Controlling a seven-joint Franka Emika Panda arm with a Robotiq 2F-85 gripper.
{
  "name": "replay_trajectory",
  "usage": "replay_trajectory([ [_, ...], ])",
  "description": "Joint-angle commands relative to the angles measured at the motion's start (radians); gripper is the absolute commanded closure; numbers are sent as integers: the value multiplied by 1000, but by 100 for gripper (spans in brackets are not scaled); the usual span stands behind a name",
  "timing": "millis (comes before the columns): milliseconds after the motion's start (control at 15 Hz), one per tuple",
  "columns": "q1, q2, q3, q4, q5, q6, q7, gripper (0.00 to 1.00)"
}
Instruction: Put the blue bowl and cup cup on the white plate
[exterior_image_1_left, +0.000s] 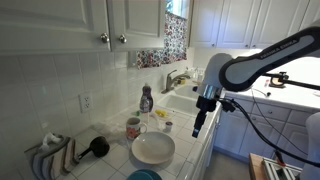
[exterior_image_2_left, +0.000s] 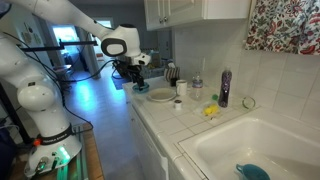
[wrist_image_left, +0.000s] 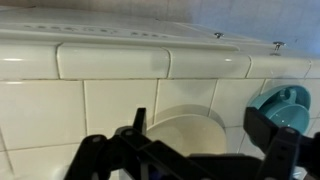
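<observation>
Next, the gripper moves to the blue bowl's rim (exterior_image_1_left: 152, 170) (wrist_image_left: 252, 104), on the side that faces the white plate, and closes there.
The white plate (exterior_image_1_left: 153, 148) lies on the tiled counter; it also shows in an exterior view (exterior_image_2_left: 160, 96) and in the wrist view (wrist_image_left: 185, 130). The teal-blue bowl (exterior_image_1_left: 143, 175) sits beside the plate at the counter's near end, and shows in the wrist view (wrist_image_left: 287, 106) at the right edge. A patterned cup (exterior_image_1_left: 133, 128) stands behind the plate, by the wall. My gripper (exterior_image_1_left: 198, 126) hangs in the air near the counter's front edge, well above the height of the plate. Its fingers are spread and hold nothing (wrist_image_left: 200, 135).
A purple bottle (exterior_image_1_left: 146, 100) stands by the wall, next to the sink (exterior_image_1_left: 185, 102). A striped tissue box and a black saucepan (exterior_image_1_left: 97, 147) are at the counter's end. A yellow sponge (exterior_image_2_left: 211, 110) lies near the sink. Cabinets hang above.
</observation>
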Motion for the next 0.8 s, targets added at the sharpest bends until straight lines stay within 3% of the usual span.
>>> replay_trajectory([
  [0, 48, 171, 37, 102, 115, 63, -57, 0],
  [333, 51, 346, 136, 228, 169, 110, -45, 0],
  [733, 16, 349, 191, 232, 133, 104, -28, 0],
])
